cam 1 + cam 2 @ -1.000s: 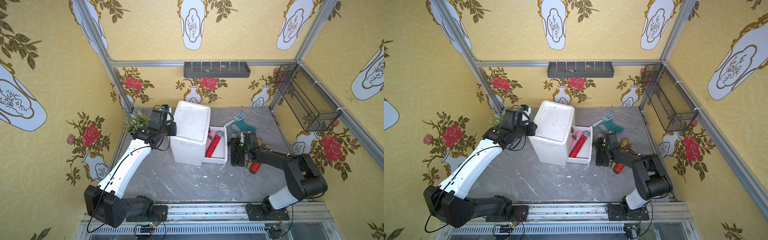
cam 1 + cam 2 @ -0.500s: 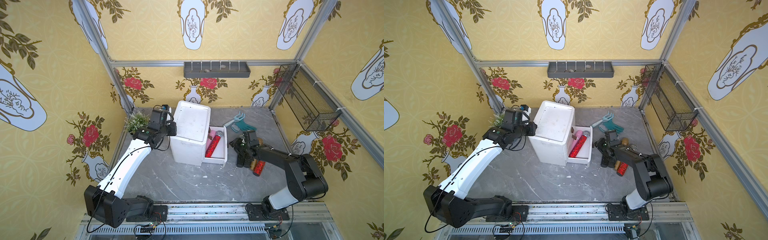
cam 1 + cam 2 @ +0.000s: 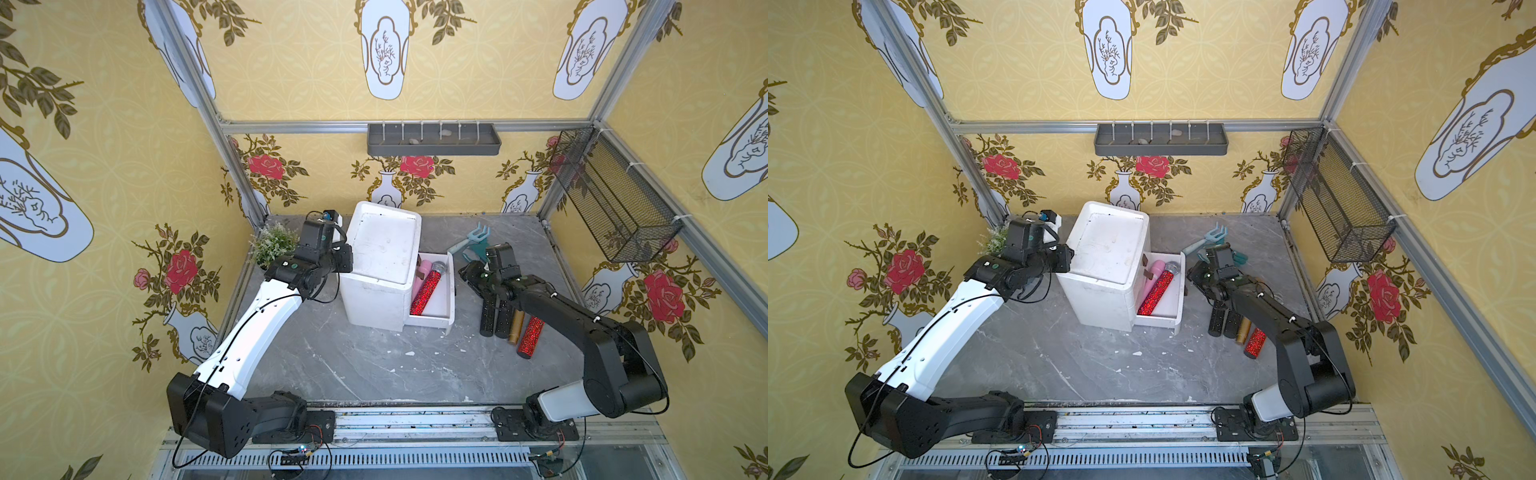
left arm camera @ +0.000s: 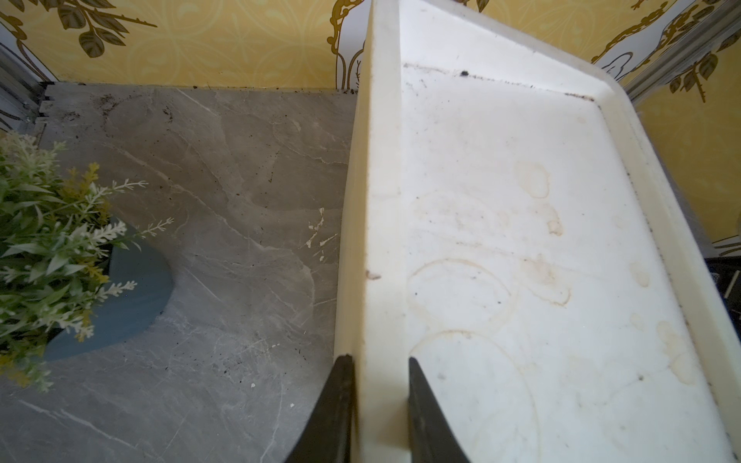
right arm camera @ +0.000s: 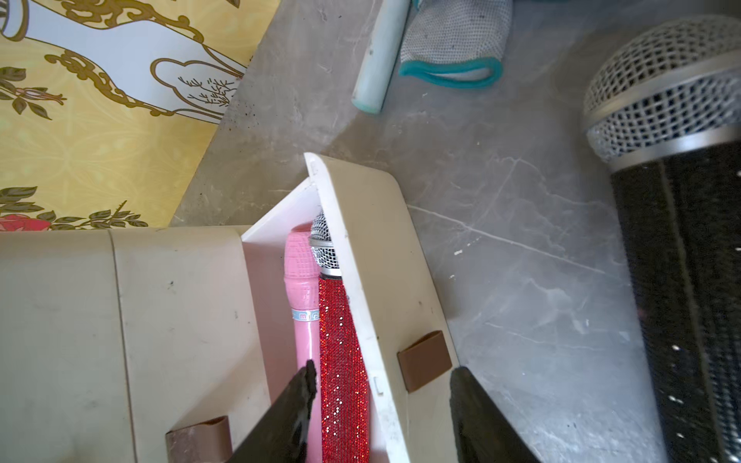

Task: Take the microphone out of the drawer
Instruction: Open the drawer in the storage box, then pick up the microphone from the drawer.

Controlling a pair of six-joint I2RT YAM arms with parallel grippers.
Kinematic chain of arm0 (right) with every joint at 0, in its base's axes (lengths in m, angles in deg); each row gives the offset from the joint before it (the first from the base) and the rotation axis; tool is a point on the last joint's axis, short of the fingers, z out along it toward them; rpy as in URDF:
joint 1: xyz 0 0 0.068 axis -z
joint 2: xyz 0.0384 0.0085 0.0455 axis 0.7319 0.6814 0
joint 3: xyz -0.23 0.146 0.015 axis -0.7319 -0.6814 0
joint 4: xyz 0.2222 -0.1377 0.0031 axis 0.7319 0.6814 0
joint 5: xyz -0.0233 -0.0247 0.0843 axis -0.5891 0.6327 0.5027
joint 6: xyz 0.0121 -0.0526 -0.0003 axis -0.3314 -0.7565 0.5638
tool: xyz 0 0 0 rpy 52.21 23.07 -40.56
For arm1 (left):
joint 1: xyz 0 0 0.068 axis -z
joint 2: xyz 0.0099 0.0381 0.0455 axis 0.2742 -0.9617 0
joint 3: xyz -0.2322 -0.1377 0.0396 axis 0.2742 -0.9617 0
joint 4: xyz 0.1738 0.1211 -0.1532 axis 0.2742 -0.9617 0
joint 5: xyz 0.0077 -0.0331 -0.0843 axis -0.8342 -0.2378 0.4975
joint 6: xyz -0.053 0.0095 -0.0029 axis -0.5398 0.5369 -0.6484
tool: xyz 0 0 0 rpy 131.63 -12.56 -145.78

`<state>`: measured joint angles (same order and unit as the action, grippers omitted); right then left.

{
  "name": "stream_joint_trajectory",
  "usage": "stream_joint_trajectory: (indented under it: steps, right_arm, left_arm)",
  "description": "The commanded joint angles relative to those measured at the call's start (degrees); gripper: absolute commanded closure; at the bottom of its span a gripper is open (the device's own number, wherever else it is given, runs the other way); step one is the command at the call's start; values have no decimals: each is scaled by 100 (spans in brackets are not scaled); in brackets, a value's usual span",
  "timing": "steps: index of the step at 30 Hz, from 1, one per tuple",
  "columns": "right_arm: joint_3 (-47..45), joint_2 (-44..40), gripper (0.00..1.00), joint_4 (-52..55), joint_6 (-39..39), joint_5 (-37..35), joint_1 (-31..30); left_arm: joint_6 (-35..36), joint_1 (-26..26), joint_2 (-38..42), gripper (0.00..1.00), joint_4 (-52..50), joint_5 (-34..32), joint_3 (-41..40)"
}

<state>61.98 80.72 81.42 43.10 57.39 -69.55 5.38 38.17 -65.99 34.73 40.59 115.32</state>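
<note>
The robot's right gripper needs to next go to the drawer's red glitter microphone and close on the body's upper half [image 3: 430, 286] [image 5: 341, 358], just below its silver mesh head.
The white cabinet [image 3: 384, 249] has its lower drawer [image 3: 451, 291] pulled out. A red glitter microphone [image 3: 426, 291] with a silver mesh head lies in it beside a pink microphone [image 3: 417, 282]; both also show in the right wrist view, red microphone [image 5: 341, 340] and pink microphone [image 5: 302, 288]. My right gripper [image 3: 467, 272] hovers open just right of the drawer, its fingers either side of the drawer front [image 5: 385, 280] and holding nothing. My left gripper [image 4: 379, 360] is shut on the left rim of the cabinet top [image 4: 521, 240].
Two black microphones [image 3: 494, 318], a gold one [image 3: 516, 328] and a red one [image 3: 530, 336] lie on the table under my right arm. A teal rake [image 3: 469, 241] lies behind them. A potted plant [image 3: 272, 245] stands behind my left arm. A wire basket [image 3: 611, 195] hangs on the right wall.
My right gripper has pushed the microphones on the table to the right, opened, and moved up. The left arm has stayed put.
</note>
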Motion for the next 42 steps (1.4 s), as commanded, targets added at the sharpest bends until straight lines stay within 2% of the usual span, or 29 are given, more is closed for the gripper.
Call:
stream_joint_trajectory:
  steps: [1, 10, 19, 26, 31, 42]
  right_arm:
    - [290, 18, 44, 384, -159, -208, -182]
    - [1331, 558, 43, 976, 69, -631, -1018]
    - [2275, 1737, 43, 1230, 427, -833, -1662]
    - [2538, 2199, 43, 1446, 905, -1202, -1811]
    - [2565, 2219, 43, 1795, 1182, -1655, -1894]
    - [2389, 2341, 44, 1787, 1373, -1689, -1905]
  left_arm:
    - [-85, 19, -69, 100, -368, 447, -138]
    - [-92, 23, -36, 100, -259, 438, -227]
    - [-79, 18, 60, 100, -184, 412, -318]
    - [-68, 23, 130, 100, -149, 391, -378]
    - [-97, 21, 157, 100, -71, 411, -441]
    - [-139, 19, 149, 100, -16, 462, -478]
